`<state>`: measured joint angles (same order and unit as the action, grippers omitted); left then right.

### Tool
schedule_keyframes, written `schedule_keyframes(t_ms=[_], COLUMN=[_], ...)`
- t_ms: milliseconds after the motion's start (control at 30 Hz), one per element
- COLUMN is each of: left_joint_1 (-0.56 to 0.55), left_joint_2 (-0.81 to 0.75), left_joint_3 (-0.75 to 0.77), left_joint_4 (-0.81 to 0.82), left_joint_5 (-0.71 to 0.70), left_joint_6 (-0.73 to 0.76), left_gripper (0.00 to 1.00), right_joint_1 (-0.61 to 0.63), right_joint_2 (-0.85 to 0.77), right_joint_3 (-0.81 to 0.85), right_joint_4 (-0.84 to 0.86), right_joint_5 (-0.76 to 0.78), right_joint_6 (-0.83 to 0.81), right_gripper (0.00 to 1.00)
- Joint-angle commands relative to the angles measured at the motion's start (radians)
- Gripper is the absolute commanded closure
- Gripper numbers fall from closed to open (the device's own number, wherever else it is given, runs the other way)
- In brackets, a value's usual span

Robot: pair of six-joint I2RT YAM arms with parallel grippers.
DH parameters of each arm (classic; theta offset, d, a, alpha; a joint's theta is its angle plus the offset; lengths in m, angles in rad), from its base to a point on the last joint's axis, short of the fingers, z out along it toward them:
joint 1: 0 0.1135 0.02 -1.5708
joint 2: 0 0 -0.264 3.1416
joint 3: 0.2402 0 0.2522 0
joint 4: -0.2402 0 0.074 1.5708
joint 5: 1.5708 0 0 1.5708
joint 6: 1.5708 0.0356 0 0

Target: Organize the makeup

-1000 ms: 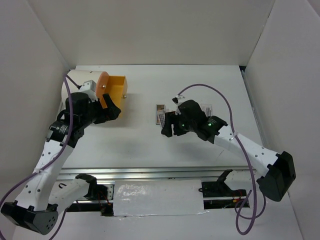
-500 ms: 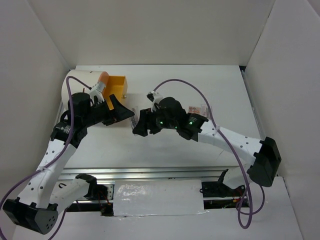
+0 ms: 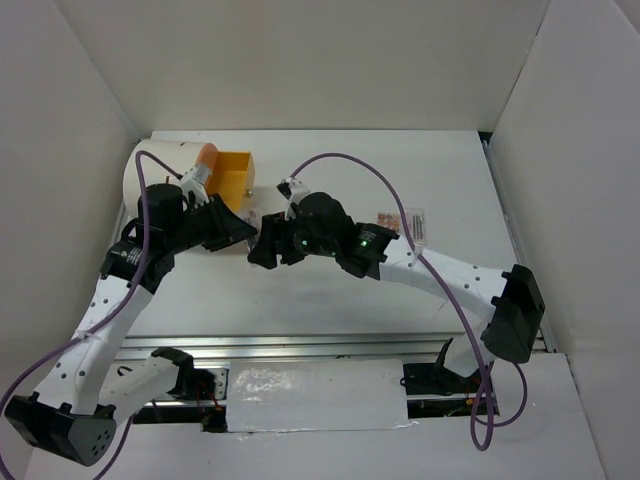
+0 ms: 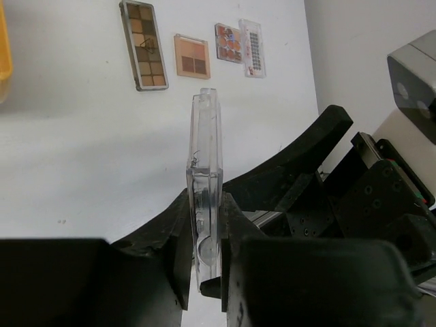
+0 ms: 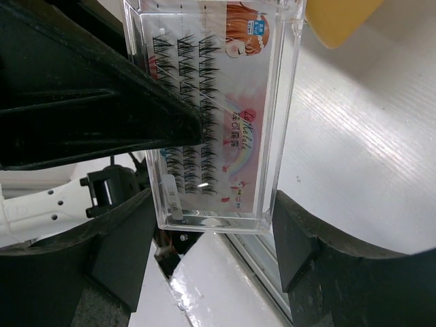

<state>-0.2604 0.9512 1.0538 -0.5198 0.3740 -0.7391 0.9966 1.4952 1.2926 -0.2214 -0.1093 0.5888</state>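
Note:
Next, I release the clear lash case, now above the table beside the drawer, from my left gripper in the middle of the open orange drawer's bottom (image 3: 229, 196).
A clear lash case (image 5: 218, 109) with a pinkish card hangs above the table beside the orange drawer (image 3: 236, 172). My left gripper (image 4: 206, 225) is shut on its broad faces; in the left wrist view the lash case (image 4: 206, 170) stands edge-on between the fingers. My right gripper (image 5: 212, 204) is shut across the case's width at its lower end. Both grippers meet at the table's left middle (image 3: 258, 238). On the table lie a narrow brown palette (image 4: 144, 45), a square peach palette (image 4: 191, 56) and two clear-packaged cards (image 4: 240, 45). The lip tubes are out of view.
The large white cylinder (image 3: 160, 165) with the open orange drawer stands at the back left. White walls close in the table on three sides. A metal rail (image 3: 320, 345) runs along the near edge. The right arm stretches across the table's middle, over the palettes.
My right gripper has carried the lash case leftward from the palettes to the left gripper. The left gripper swung toward it and shut on the case.

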Motion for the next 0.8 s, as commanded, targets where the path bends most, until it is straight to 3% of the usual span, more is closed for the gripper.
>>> schedule_keyframes(t_ms=[0, 100, 133, 167, 233, 533, 667, 767], left_joint_1=[0.001, 0.000, 0.000, 0.000, 0.000, 0.004, 0.004, 0.009], left_joint_2=[0.011, 0.047, 0.061, 0.090, 0.124, 0.480, 0.670, 0.751], left_joint_3=[0.070, 0.110, 0.126, 0.147, 0.215, 0.639, 0.861, 0.945], left_joint_4=[-0.017, -0.020, -0.025, -0.029, -0.049, -0.224, -0.325, -0.351], left_joint_5=[-0.069, -0.104, -0.113, -0.121, -0.173, -0.418, -0.466, -0.556], left_joint_6=[0.046, 0.081, 0.095, 0.112, 0.171, 0.454, 0.575, 0.630], left_gripper=[0.80, 0.84, 0.83, 0.82, 0.79, 0.78, 0.77, 0.76], right_joint_1=[0.005, 0.005, 0.005, 0.005, 0.007, -0.030, -0.042, -0.047], right_joint_2=[-0.015, -0.030, -0.035, -0.045, -0.067, -0.337, -0.479, -0.548], right_joint_3=[0.010, -0.013, -0.016, -0.018, -0.039, -0.222, -0.257, -0.276], right_joint_4=[0.088, 0.132, 0.139, 0.134, 0.117, -0.010, -0.081, -0.125], right_joint_5=[-0.006, -0.042, -0.044, -0.041, -0.009, 0.146, 0.192, 0.212], right_joint_6=[0.017, 0.019, 0.019, 0.019, 0.016, -0.003, -0.023, -0.040], right_gripper=[0.46, 0.35, 0.28, 0.11, 0.01, 0.00, 0.00, 0.00])
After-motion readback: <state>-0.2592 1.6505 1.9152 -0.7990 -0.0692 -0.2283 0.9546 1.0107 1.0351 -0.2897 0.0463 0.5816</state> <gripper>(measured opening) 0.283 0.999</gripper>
